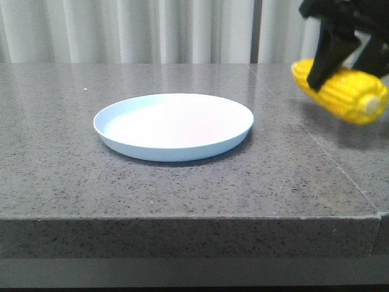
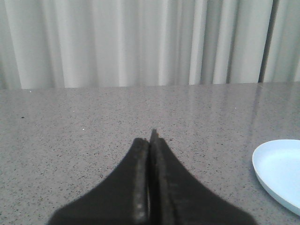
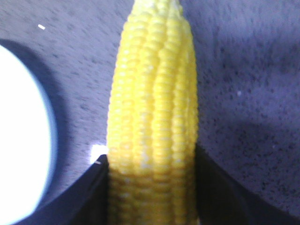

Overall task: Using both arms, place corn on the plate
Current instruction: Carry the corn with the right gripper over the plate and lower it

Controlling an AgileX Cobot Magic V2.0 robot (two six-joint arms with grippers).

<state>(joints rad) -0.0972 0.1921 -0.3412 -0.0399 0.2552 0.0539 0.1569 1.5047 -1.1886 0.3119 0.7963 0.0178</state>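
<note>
I need to release the corn, now hanging above the table beside the plate, from my right gripper on the pale blue plate, just off its middle [image 1: 189, 112] toward the table's seam.
The pale blue plate [image 1: 173, 126] lies on the grey stone table, left of centre in the front view. To its right, the yellow corn [image 1: 343, 92] hangs in the air above the table, tilted with its pale stub end toward the camera. My right gripper [image 1: 340, 67] is shut on the corn, its black fingers [image 3: 91, 187] pressed against both sides of the cob [image 3: 152, 117]. The plate's edge [image 3: 28, 140] shows beside it. My left gripper [image 2: 151, 140] is shut on nothing, high over bare table, with the plate's rim [image 2: 276, 171] off to one side. It is out of the front view.
The grey speckled stone table [image 1: 182, 188] has a front edge close to the camera and a seam [image 1: 322, 152] running along its right part. White curtains [image 1: 152, 30] hang behind the table.
</note>
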